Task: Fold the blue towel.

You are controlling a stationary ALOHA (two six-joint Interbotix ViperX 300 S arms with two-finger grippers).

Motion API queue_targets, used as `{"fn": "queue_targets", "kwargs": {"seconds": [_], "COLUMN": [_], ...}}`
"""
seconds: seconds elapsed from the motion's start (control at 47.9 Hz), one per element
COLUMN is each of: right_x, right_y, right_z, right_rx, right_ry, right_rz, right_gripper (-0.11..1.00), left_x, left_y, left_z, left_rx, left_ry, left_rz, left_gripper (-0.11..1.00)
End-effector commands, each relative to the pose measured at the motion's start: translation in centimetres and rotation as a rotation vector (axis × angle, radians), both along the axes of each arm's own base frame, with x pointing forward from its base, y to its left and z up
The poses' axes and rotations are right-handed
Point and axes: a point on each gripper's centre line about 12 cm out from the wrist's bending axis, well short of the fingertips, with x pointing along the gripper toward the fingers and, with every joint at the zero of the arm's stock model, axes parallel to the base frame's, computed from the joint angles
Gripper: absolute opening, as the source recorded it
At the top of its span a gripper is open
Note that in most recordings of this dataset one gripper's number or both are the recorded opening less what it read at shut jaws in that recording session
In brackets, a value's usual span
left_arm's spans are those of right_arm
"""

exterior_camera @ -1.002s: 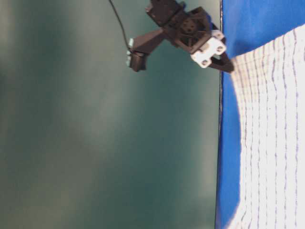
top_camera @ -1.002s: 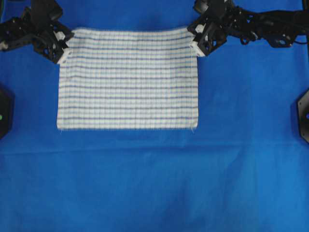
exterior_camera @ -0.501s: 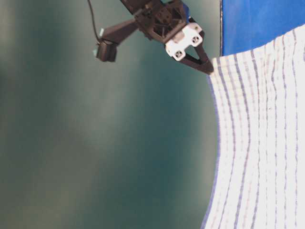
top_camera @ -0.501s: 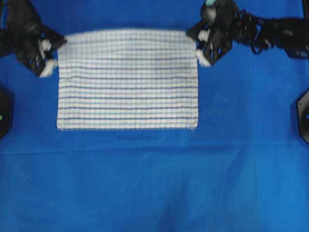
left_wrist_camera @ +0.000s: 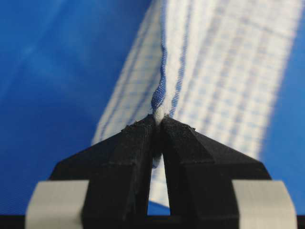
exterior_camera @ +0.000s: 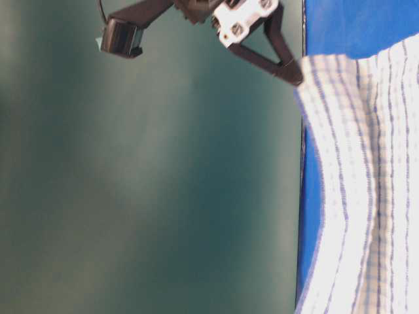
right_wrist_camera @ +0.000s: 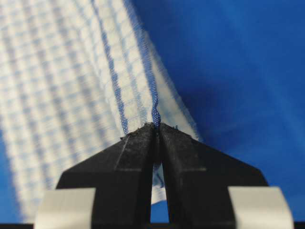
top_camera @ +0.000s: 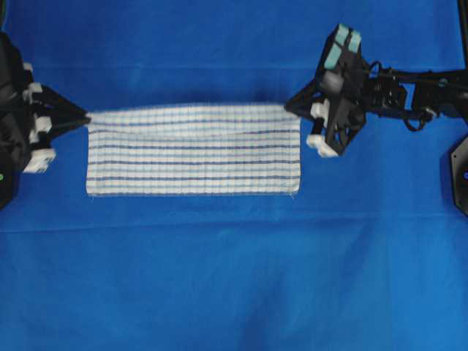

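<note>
My left gripper will let go of the blue towel's far corner on its side edge, short of the near hem (top_camera: 91,156).
The blue towel (top_camera: 194,150), white with thin blue grid stripes, has its far half lifted and carried over toward its near hem, which still lies flat. My left gripper (top_camera: 86,116) is shut on the towel's far left corner (left_wrist_camera: 159,102). My right gripper (top_camera: 287,107) is shut on the far right corner (right_wrist_camera: 155,117). Both hold their corners up above the cloth. In the table-level view the right gripper (exterior_camera: 294,72) pinches the raised towel (exterior_camera: 357,176), which hangs down in a curve.
A large plain blue table cloth (top_camera: 234,278) covers the whole work surface. Black mounts sit at the left edge (top_camera: 6,175) and right edge (top_camera: 461,175). The right arm (top_camera: 409,95) reaches in from the right.
Both grippers have lifted the towel's far corners and drawn them toward the near hem. The visible towel has shrunk to about half its depth.
</note>
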Motion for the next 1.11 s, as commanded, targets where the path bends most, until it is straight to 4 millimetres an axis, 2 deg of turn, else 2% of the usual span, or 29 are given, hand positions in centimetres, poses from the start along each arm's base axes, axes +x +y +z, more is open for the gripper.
{"fn": "queue_targets", "kwargs": {"seconds": [0.0,0.209,0.585,0.96,1.023,1.086], "right_x": [0.1,-0.2,-0.2,0.5,0.5,0.6], "right_y": [1.2,3.2,4.3,5.2,5.2,5.2], "right_z": [0.9,0.2,-1.4,-2.2,-2.2,-2.1], "right_rx": [0.008,0.043,0.090,0.123,0.125,0.125], "right_ry": [-0.032,0.002,0.044,0.059,0.057,0.057], "right_rz": [0.025,0.063,0.062,0.065,0.062,0.062], "right_gripper": [0.06,0.06,0.06,0.06,0.07,0.07], "left_x": [-0.2,0.0,0.9,0.8,0.8,0.9], "left_y": [-1.0,-2.1,-2.2,-2.6,-2.6,-2.6], "left_z": [0.1,-0.7,-3.7,-4.3,-4.3,-4.3], "left_rx": [-0.015,-0.066,-0.178,-0.210,-0.211,-0.209], "left_ry": [-0.008,0.011,0.159,0.179,0.178,0.176], "left_rz": [-0.039,-0.070,-0.001,0.008,0.009,0.006], "left_gripper": [0.03,0.03,0.03,0.04,0.07,0.17]}}
